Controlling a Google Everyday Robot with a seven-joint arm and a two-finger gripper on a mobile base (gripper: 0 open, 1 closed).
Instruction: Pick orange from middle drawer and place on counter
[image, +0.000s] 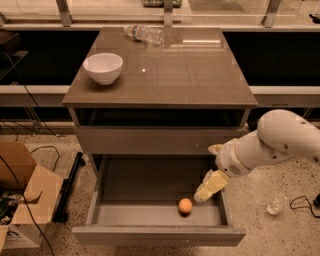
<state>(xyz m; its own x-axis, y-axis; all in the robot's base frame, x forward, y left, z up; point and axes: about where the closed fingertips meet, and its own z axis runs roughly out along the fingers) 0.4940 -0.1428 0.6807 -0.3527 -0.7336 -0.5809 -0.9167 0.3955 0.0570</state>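
Note:
The orange is on the bottom of the open middle drawer. My gripper should reach down to it next and close on the orange's sides (187, 205).
The orange (185, 205) lies on the floor of the open middle drawer (135, 186), near its front edge, a little right of centre. My gripper (206, 173) hangs over the drawer's right side, just right of and above the orange, not touching it. Its two pale yellow fingers (210, 185) are spread apart, open and empty. The white arm reaches in from the right. The counter (170, 72) is the glossy top of the cabinet, above the drawer.
A white bowl (102, 67) stands on the counter's left side and a clear plastic bottle (145, 34) lies at its back edge. A cardboard box (20, 200) sits on the floor at left. A small clear object (275, 205) lies on the floor at right.

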